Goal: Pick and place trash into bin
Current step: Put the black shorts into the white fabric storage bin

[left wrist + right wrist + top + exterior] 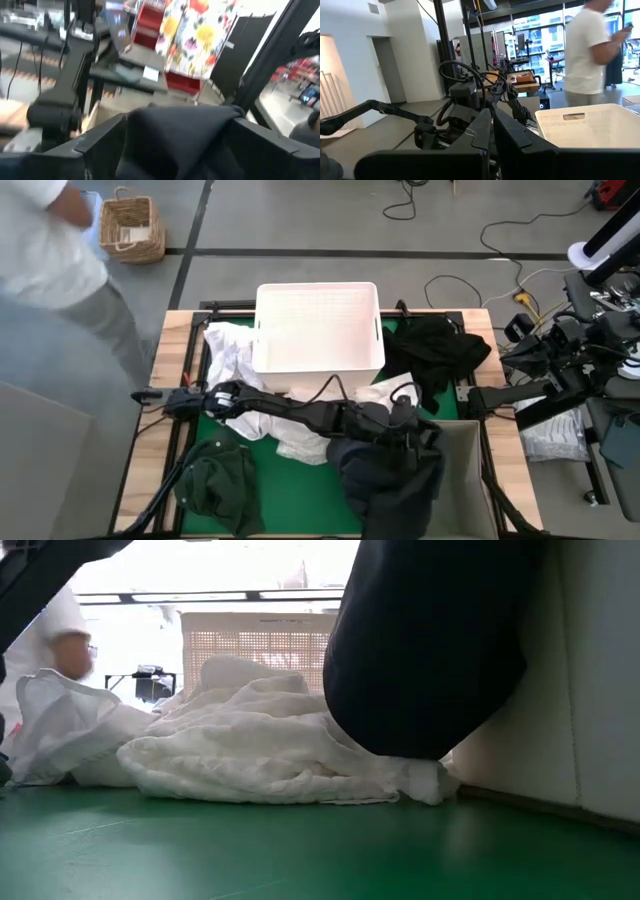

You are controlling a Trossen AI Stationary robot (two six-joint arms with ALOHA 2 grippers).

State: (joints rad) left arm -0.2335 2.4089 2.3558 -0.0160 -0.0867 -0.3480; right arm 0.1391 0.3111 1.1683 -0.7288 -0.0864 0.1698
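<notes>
The robot's left gripper will close on the mat-side edge (347, 463) of the dark garment, away from the grey bin, as that part is still lying outside.
My left arm reaches from the table's left side across to its right half. Its gripper (404, 420) (175, 125) is open around a dark garment (385, 470) (430, 650), which hangs beside a grey bin (462, 465) (595, 690). White sheets lie crumpled by the white tub (318, 325): one on its left (232, 350), one on the green mat (300, 442) (260, 745). A black garment (435, 350) lies right of the tub. A dark green garment (215, 478) lies at the near left. My right gripper (478, 395) (489, 125) waits shut at the table's right edge. My left gripper has a bunched fold of the dark garment (175, 135) between its two fingers (100, 140), coming at it nearly level, from the side. The garment hangs below the gripper as a thick bundle. In the low view its lower end (400, 745) reaches down to the white sheet.
The grey bin's wall stands right beside the hanging garment. A person in white (50, 240) moves past the far left corner near a wicker basket (130, 225). Bare green mat (290, 500) shows near the table's front edge.
</notes>
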